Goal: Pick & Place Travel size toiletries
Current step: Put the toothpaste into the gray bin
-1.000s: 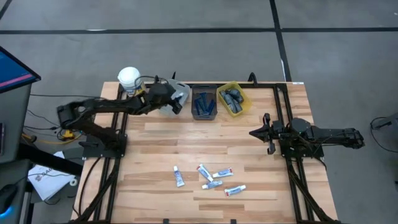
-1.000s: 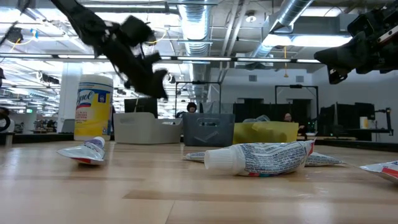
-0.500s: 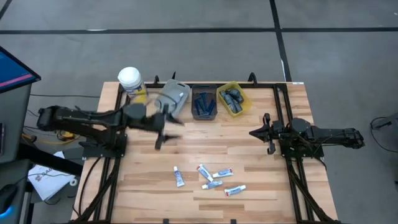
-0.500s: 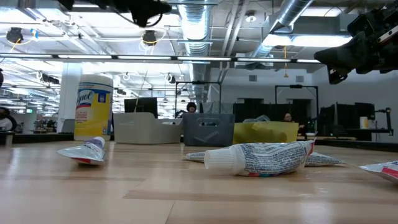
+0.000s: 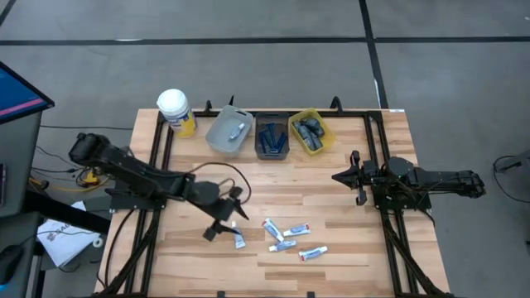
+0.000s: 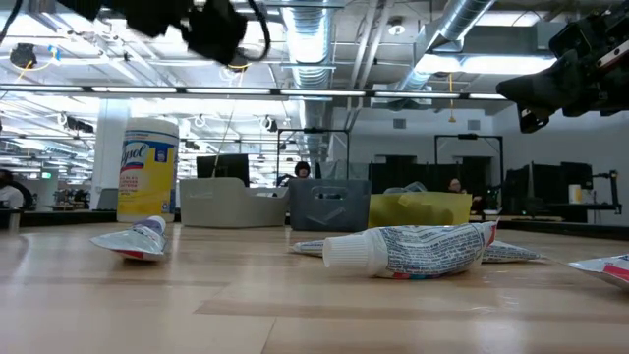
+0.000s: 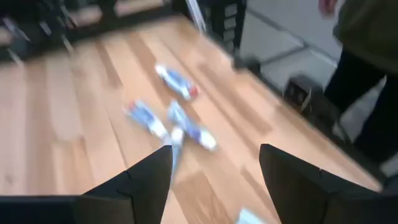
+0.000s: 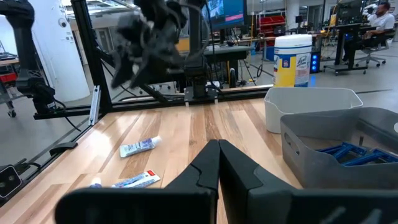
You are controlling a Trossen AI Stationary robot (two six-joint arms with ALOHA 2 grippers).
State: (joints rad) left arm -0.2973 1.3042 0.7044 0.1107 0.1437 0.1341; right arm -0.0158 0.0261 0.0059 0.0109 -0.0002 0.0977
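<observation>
The single tube lying apart from the cluster is next: next my left gripper goes down to it and closes on that tube's white cap (image 5: 234, 224).
Several small white tubes with blue and red marks lie flat on the near middle of the table: one tube (image 5: 238, 238) apart to the left and a cluster (image 5: 286, 237) beside it. My left gripper (image 5: 225, 217) hangs open, high above the single tube; its wrist view shows the tubes (image 7: 180, 124) beyond the spread fingers. One tube (image 5: 237, 129) lies in the grey bin (image 5: 222, 141). Blue razors (image 5: 271, 136) fill the dark bin and dark bottles (image 5: 311, 130) the yellow bin. My right gripper (image 5: 352, 176) waits shut at the table's right side.
The three bins stand in a row along the far edge, with the white-lidded yellow jar (image 5: 174, 110) left of them, at the table's far left corner. Bare wood lies between the bins and the tubes. A person's dark clothing (image 7: 367, 56) shows beyond the table's near edge.
My left arm has swung from above the grey bin toward the table's near edge and now hangs over the loose tubes. A tube shows in the grey bin where the gripper had been. The right arm has kept still.
</observation>
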